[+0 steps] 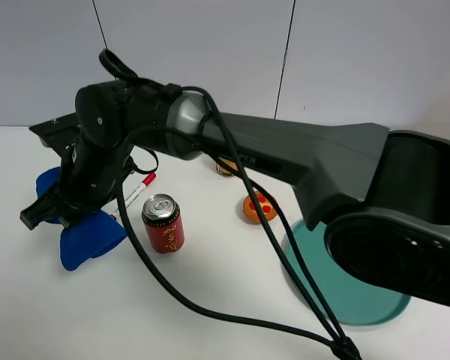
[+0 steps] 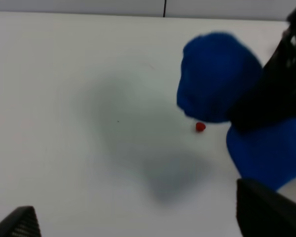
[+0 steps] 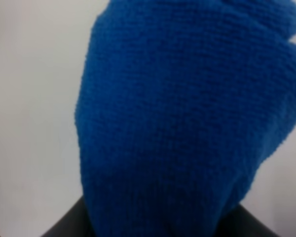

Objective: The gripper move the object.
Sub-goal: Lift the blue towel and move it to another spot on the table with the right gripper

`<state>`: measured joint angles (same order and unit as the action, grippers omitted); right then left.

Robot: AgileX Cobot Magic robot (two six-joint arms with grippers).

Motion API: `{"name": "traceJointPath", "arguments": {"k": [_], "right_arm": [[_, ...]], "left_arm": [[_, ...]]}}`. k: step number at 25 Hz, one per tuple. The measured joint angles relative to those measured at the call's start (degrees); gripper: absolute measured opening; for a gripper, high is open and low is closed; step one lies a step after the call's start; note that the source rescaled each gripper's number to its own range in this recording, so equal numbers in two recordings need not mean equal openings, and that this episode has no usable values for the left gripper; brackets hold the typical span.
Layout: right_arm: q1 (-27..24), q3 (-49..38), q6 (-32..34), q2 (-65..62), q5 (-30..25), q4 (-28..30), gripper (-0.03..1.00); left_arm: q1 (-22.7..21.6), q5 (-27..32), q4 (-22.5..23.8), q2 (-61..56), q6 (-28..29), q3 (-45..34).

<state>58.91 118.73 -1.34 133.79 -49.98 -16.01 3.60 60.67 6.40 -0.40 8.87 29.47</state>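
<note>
Next, my right gripper sets the blue cloth bundle down on the white table (image 1: 101,270) next to the red can's foot.
The blue cloth bundle (image 1: 90,238) is held up above the left of the white table, pinched in the middle so a lobe shows on each side. My right gripper (image 1: 58,213), on the thick dark arm that reaches across from the right, is shut on the pinched middle. In the right wrist view the cloth (image 3: 187,123) fills the frame, with dark fingers (image 3: 69,224) at its base. The left wrist view shows the cloth (image 2: 214,79) and the right gripper (image 2: 249,113) from the side. My left gripper (image 2: 143,217) is open and empty, some way from the cloth.
A red can (image 1: 163,223) stands just right of the cloth. A red marker (image 1: 139,187) lies behind it. An orange round thing (image 1: 256,208) and a teal plate (image 1: 364,296) are further right. Black cables (image 1: 210,311) trail across the table front. A small red bit (image 2: 200,127) lies by the cloth.
</note>
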Motion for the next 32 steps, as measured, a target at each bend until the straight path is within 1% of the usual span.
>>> {"name": "traceJointPath", "arguments": {"k": [6,30,31,32], "right_arm": [[1.26,0.0,-0.62,3.99,-0.11,-0.26,0.01],[1.26,0.0,-1.28,9.69,-1.47,-0.47,0.01],[1.26,0.0,-1.34,9.69,-1.47,-0.47,0.02],[1.26,0.0,-1.43,9.69,-1.47,-0.47,0.1]], "left_arm": [[0.0,0.0,0.0,0.0,0.0,0.0],[0.0,0.0,-0.05,0.0,0.0,0.0],[0.0,0.0,-0.05,0.0,0.0,0.0],[0.0,0.0,-0.05,0.0,0.0,0.0]]}}
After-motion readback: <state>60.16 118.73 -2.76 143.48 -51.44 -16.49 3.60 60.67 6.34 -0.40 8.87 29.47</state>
